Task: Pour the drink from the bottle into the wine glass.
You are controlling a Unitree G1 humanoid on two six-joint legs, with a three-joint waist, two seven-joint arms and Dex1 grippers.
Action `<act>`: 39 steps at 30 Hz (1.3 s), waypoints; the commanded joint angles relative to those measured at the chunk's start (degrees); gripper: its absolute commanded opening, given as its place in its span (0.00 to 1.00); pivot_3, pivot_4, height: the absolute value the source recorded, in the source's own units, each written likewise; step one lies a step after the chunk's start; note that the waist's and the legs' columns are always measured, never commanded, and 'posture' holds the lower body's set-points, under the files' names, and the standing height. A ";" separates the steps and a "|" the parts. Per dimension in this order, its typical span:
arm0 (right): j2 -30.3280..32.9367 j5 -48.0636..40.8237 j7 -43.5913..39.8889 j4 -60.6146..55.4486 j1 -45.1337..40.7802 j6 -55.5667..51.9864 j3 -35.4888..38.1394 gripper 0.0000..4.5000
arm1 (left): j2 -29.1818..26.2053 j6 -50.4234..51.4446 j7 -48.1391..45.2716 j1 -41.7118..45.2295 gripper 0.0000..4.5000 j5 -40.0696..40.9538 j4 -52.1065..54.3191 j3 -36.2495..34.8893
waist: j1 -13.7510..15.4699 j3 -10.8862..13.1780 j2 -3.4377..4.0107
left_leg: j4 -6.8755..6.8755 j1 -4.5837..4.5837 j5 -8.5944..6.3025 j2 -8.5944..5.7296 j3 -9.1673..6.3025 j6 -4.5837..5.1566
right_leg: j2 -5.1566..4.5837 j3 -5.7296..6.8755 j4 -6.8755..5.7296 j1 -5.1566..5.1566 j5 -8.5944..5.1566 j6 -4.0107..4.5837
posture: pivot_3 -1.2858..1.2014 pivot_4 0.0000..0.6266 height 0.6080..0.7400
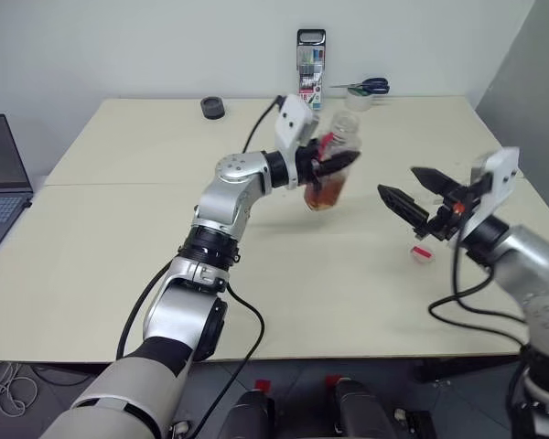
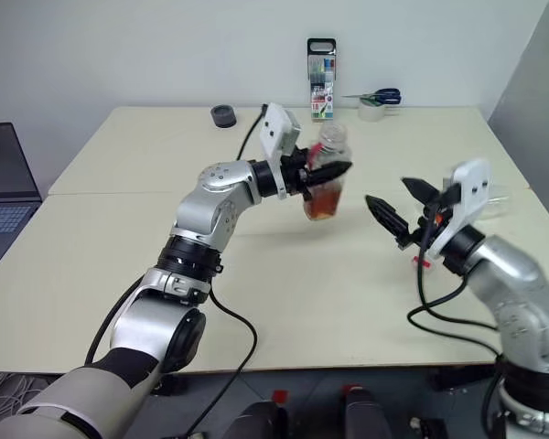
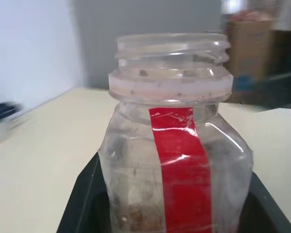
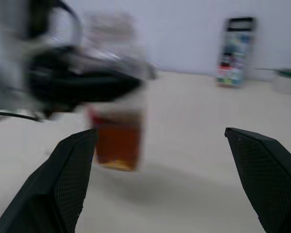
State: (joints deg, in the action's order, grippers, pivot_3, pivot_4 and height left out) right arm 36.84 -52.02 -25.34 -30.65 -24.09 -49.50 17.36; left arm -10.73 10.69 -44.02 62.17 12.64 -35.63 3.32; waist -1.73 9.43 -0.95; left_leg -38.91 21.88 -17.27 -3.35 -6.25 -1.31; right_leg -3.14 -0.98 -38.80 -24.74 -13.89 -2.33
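The bottle is to go on the table this side of the seam (image 1: 204,213). Next, my left gripper sets it down there, facing the black round object.
My left gripper (image 1: 340,163) is shut on the bottle (image 1: 332,165) and holds it roughly upright, raised above the middle of the table (image 1: 119,265). The bottle is clear, with a red label strip (image 3: 182,165) and an uncapped wide neck (image 3: 170,63). The amber drink (image 1: 325,194) fills its lower part. Its red-and-white cap (image 1: 422,253) lies on the table to the right. My right gripper (image 1: 398,181) hangs open and empty just right of the bottle, pointing at it. The wine glass is mostly hidden behind my right wrist; a faint clear shape (image 2: 500,196) shows there.
A laptop (image 1: 0,174) sits at the table's left edge. Along the far edge stand a black round object (image 1: 213,108), a pen box (image 1: 311,59), a tape roll (image 1: 357,99) and scissors (image 1: 371,86). A cable runs along my left arm.
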 commanded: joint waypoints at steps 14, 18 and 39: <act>1.03 -5.06 -4.35 0.67 -12.40 -0.05 -10.04 0.99 | -6.70 -4.80 30.69 -5.64 0.40 -4.46 -3.02 -13.63 | 0.21 0.06 -0.15 | -0.04 0.20 0.12 -0.06 -0.02 -0.21 | -0.10 0.00 -0.04 -0.23 0.01 0.00 | 0.52 0.24 1.00; 0.05 -4.07 -4.95 1.83 -13.57 0.86 -10.49 0.99 | -7.28 -6.74 30.87 -7.46 0.40 -3.78 -3.86 -15.26 | 0.24 0.05 -0.15 | -0.04 0.21 0.12 -0.06 -0.02 -0.21 | -0.12 0.00 -0.04 -0.25 0.01 0.00 | 0.52 0.24 1.00; -2.70 -5.65 -0.07 0.52 -15.82 -0.76 -9.81 0.99 | -11.00 -26.84 25.68 -11.06 0.40 -3.86 -22.85 -18.17 | 0.17 0.00 -0.20 | -0.01 0.18 0.11 -0.04 0.01 -0.21 | -0.13 -0.01 -0.08 -0.30 0.02 0.02 | 0.52 0.24 1.00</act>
State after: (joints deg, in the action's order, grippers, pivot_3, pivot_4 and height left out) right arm 34.23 -56.83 -25.81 -28.47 -38.64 -50.70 6.10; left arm -20.50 -15.51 -18.91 50.64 9.08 -57.08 -14.38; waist -1.56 9.43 -1.16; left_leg -38.92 22.05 -17.16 -3.39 -6.24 -1.52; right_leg -3.27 -1.00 -38.90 -25.03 -13.87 -2.32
